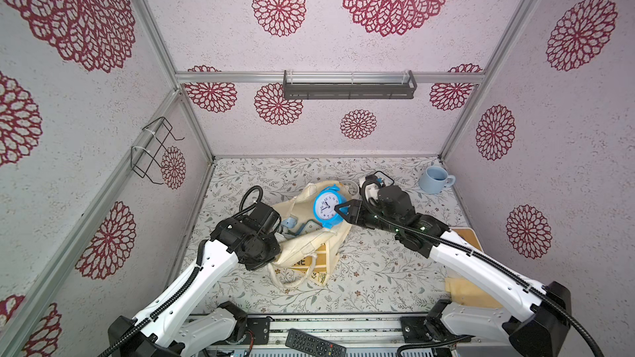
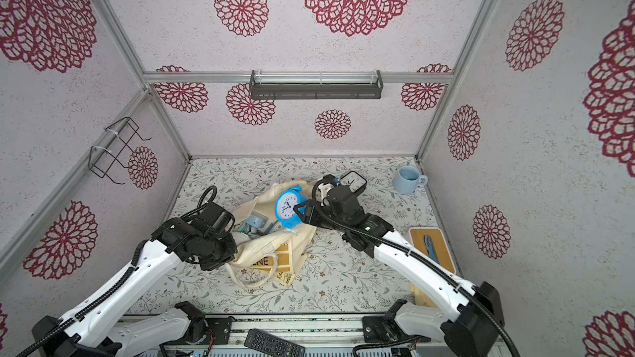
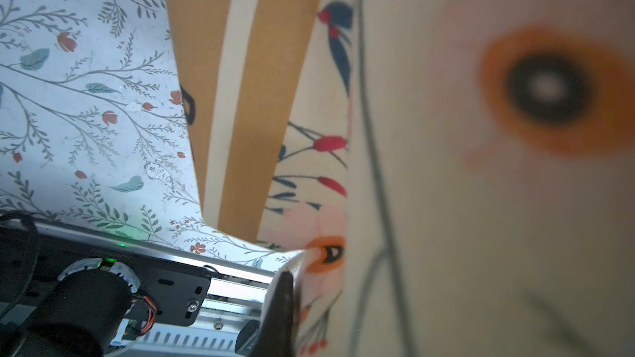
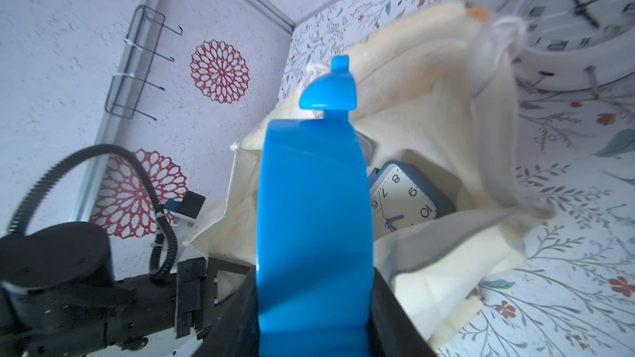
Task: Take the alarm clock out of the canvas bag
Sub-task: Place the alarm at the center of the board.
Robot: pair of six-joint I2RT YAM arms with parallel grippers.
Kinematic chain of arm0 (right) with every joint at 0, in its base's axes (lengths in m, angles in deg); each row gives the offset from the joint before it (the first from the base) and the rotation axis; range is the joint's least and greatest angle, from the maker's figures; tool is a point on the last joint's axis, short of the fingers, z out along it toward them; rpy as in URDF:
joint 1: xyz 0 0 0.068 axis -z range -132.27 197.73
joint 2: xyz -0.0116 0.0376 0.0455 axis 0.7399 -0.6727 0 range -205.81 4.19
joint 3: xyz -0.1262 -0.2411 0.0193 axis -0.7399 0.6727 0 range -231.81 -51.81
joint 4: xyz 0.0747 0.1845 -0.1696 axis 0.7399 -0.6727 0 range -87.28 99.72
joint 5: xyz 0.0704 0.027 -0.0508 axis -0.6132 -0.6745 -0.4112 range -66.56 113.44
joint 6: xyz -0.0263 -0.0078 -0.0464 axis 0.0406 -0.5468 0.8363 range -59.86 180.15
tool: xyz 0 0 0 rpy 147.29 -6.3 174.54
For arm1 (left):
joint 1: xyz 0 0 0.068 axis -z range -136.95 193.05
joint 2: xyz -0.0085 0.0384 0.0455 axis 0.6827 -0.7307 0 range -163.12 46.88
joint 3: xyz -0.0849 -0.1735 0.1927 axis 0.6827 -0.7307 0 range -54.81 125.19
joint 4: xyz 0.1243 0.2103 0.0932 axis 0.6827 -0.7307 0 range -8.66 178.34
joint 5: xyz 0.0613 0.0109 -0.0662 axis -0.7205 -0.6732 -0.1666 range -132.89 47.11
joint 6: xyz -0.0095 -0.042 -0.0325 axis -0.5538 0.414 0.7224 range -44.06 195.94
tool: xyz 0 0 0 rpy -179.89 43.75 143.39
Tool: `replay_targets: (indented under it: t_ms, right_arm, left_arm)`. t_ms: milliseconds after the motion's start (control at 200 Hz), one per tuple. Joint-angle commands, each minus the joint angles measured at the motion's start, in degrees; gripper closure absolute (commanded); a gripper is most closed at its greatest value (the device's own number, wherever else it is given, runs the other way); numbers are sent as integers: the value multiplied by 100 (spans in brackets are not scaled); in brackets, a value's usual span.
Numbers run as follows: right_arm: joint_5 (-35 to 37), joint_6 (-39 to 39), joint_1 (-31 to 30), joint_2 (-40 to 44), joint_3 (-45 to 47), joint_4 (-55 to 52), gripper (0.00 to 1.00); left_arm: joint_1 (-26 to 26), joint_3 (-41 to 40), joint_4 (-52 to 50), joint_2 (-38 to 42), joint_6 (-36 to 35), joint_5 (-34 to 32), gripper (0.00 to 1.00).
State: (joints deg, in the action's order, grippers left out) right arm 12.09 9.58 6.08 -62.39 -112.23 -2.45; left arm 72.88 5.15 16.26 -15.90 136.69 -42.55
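My right gripper is to let go of the alarm clock on the table (image 1: pixel 399 202) between the black clock and the blue mug.
The alarm clock (image 1: pixel 326 208) (image 2: pixel 288 208) is bright blue and round with a white face. It hangs just above the mouth of the canvas bag (image 1: pixel 309 247) (image 2: pixel 261 250), tilted face-up. My right gripper (image 1: pixel 340 213) (image 2: pixel 299 213) is shut on the clock's rim. In the right wrist view the blue body (image 4: pixel 314 218) fills the gap between both black fingers (image 4: pixel 388 310). The cream bag (image 4: pixel 446 125) lies slumped and open on the table. My left gripper (image 1: pixel 275 240) is shut on the bag's fabric (image 3: pixel 481 200) at its near left side; one dark finger (image 3: pixel 283 303) presses the printed cloth.
A square blue clock (image 4: pixel 405 197) and other small items (image 1: pixel 295 228) lie inside the bag. A white round clock (image 1: pixel 350 187) (image 4: pixel 577 22) and a black clock (image 2: pixel 354 180) stand behind it. A blue mug (image 1: pixel 433 179) is at back right, a wooden tray (image 2: pixel 431 248) at right, a remote (image 1: pixel 314 343) in front.
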Motion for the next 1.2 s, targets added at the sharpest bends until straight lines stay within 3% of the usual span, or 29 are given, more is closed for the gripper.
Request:
replay_targets:
  t_ms: [0, 300, 555, 655, 1196]
  right_arm:
    - [-76, 23, 522, 434, -243, -1, 64]
    - [-42, -542, 2485, 1005, 990, 173, 64]
    - [139, -1351, 3790, 960, 2678, 1827, 64]
    - [99, -1419, 4024, 538, 2889, 2360, 64]
    - [-243, -910, 4481, -1866, 2047, 3054, 55]
  left_arm:
    - [-95, 238, 412, -1, -222, -416, 94]
    - [-96, 602, 683, -110, -921, -208, 95]
    - [-97, 632, 922, -395, -1205, 102, 98]
    - [-94, 648, 1004, -470, -1258, 178, 98]
    - [-87, 446, 958, -500, -1621, 465, 99]
